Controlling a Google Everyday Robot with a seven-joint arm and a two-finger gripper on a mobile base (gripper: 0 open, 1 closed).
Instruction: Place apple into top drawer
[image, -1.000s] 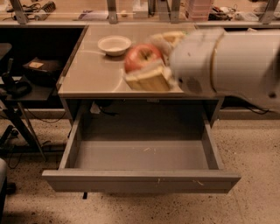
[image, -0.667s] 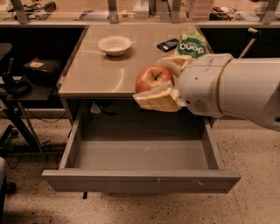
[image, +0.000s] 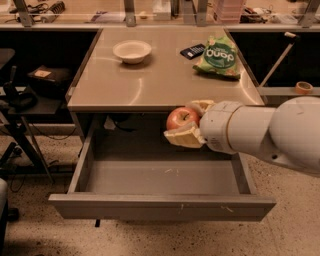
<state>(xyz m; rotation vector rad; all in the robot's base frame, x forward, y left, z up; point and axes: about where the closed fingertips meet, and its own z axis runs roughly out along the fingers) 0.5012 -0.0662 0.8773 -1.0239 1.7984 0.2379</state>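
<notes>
The apple, now held in the air above the open drawer, will be let go by my gripper near the middle of the drawer's grey bottom (image: 185, 161), a little toward my arm's side.
The apple (image: 181, 119) is round, red-orange with a short stem, and sits between the cream fingers of my gripper (image: 190, 122). The gripper is shut on it and holds it in the air just past the table's front edge, above the rear right part of the open top drawer (image: 125, 177). The drawer is pulled fully out, wide and shallow, with a bare grey floor showing small white scuffs and nothing in it. My white arm (image: 265, 132) reaches in from the right and hides the drawer's right rear corner.
On the tabletop (image: 150, 85) stand a white bowl (image: 132, 51), a green snack bag (image: 218, 57) and a small dark object (image: 192, 51). A tape roll (image: 302, 88) lies on a ledge at right. A dark chair and cables (image: 20, 100) are at left.
My gripper has carried the apple from over the tabletop forward and down, past the table's front edge, to above the open drawer. The bag and dark object are now uncovered.
</notes>
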